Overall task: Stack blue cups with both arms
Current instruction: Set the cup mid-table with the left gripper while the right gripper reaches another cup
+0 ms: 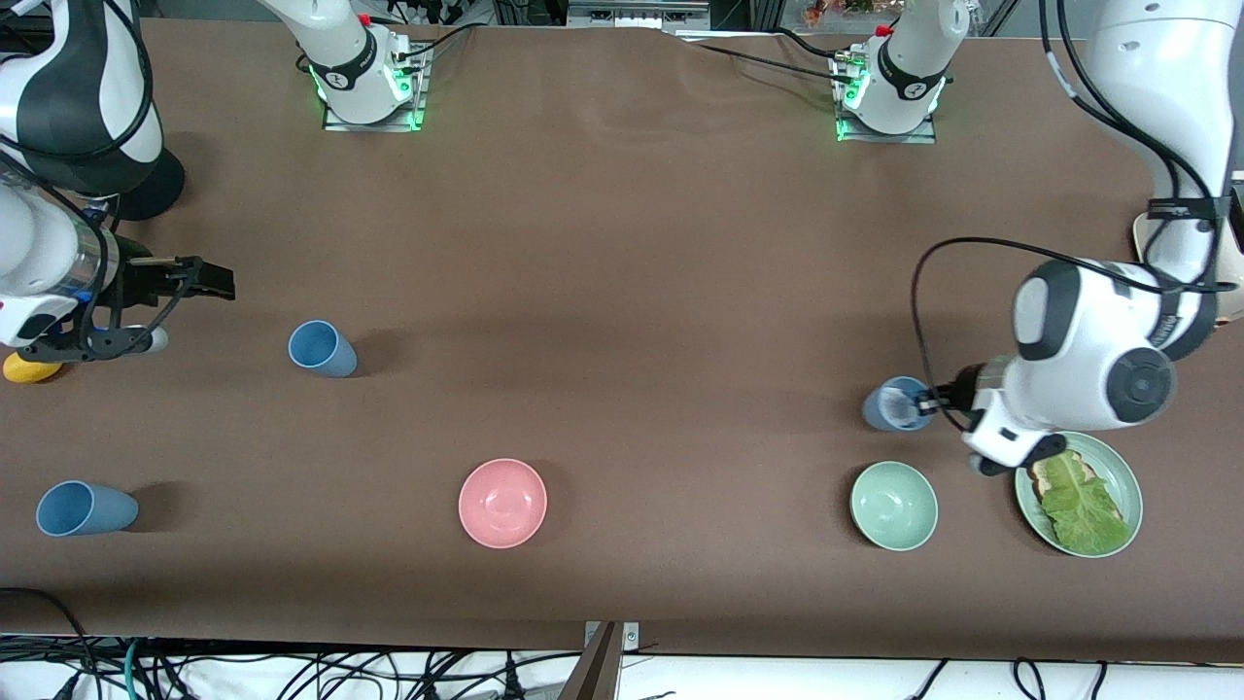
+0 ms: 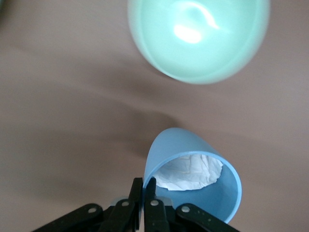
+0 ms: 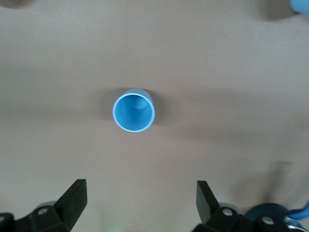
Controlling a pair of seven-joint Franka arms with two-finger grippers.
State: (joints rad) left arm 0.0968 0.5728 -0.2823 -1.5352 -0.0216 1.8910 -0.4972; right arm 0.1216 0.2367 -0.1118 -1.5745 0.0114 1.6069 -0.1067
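My left gripper is going to set the paper-filled blue cup down and let go on the bare spot in the middle of the table (image 1: 656,346), closer to my arm bases than the gap between the pink and green bowls.
Three blue cups show. One (image 1: 324,350) stands toward the right arm's end, and it also shows from above in the right wrist view (image 3: 134,110). A second (image 1: 83,508) sits nearer the front camera at that end. The third (image 1: 892,405) is by the pale green bowl (image 1: 894,506) and has crumpled white paper (image 2: 190,174) inside. My left gripper (image 1: 926,401) is shut on this cup's rim (image 2: 144,186), one finger inside and one outside, and the cup (image 2: 198,193) leans. My right gripper (image 1: 209,280) is open and empty (image 3: 140,193) over bare table near the first cup.
A pink bowl (image 1: 502,503) sits mid-table near the front camera. The green bowl also shows in the left wrist view (image 2: 198,38). A green plate (image 1: 1127,481) with toast and lettuce lies under the left arm. A yellow object (image 1: 29,368) lies under the right arm.
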